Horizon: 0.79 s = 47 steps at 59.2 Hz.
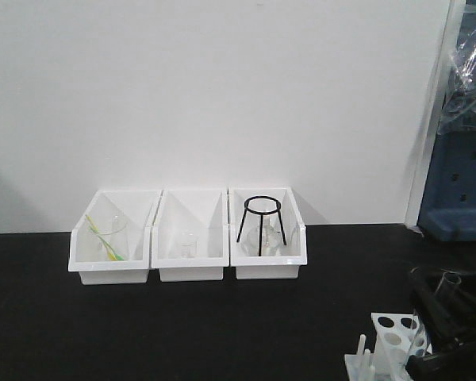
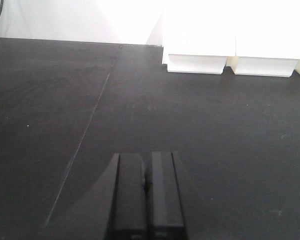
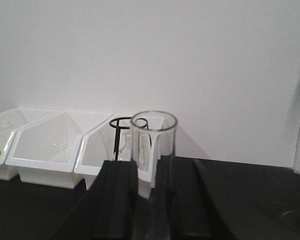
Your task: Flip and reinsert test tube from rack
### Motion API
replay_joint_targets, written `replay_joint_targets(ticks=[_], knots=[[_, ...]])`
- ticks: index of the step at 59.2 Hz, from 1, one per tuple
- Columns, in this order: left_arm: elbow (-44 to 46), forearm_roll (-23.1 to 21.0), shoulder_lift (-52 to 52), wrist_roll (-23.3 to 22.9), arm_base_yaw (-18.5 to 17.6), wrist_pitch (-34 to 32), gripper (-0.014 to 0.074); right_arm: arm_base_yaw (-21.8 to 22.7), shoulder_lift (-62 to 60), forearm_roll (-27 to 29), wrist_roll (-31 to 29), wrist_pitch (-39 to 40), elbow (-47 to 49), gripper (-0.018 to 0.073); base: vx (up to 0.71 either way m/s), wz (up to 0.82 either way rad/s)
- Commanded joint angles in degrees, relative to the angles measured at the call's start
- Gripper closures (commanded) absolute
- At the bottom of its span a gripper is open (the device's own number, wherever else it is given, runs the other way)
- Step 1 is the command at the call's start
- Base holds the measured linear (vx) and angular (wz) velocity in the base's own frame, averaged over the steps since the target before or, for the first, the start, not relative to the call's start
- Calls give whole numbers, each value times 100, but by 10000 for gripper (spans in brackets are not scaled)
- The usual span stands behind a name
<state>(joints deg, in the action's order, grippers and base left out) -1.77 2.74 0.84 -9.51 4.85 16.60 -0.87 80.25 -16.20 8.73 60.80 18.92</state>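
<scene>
I will stand the test tube in a near hole of the white rack [image 1: 408, 371], beside the pegs, with my right gripper.
The white rack [image 1: 390, 337], with round holes in its top plate and short pegs on its left side, stands on the black table at the bottom right of the front view. My right gripper [image 1: 438, 317] is over the rack's right end, shut on a clear glass test tube [image 1: 447, 282] that sticks up, tilted, with its open mouth on top. In the right wrist view the tube [image 3: 153, 150] stands between the two black fingers of the right gripper [image 3: 152, 205]. My left gripper [image 2: 147, 186] is shut and empty, low over bare table.
Three white open-front bins stand against the back wall: the left one [image 1: 111, 252] holds a beaker with green-yellow droppers, the middle one [image 1: 190, 252] a small beaker, the right one [image 1: 268, 252] a black wire tripod and a flask. A blue stand [image 1: 460, 190] is at the far right.
</scene>
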Motion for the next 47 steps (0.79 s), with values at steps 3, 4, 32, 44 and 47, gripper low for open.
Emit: replay_joint_targets(ticks=[3, 4, 32, 44, 47], knots=[[-5, -21, 69, -1, -28, -502, 603, 34, 60, 70, -64, 495, 140, 568, 0, 0], [-5, -21, 69, -1, -28, -502, 603, 34, 88, 70, -64, 495, 140, 568, 0, 0], [-5, -21, 69, -1, -28, -502, 603, 34, 1422, 7, -58, 1115, 140, 568, 0, 0], [-5, -21, 69, -1, -28, -502, 603, 34, 1695, -31, -64, 1345, 140, 567, 0, 0], [-5, -21, 69, -1, -28, -502, 603, 34, 1695, -31, -69, 1345, 140, 566, 0, 0]])
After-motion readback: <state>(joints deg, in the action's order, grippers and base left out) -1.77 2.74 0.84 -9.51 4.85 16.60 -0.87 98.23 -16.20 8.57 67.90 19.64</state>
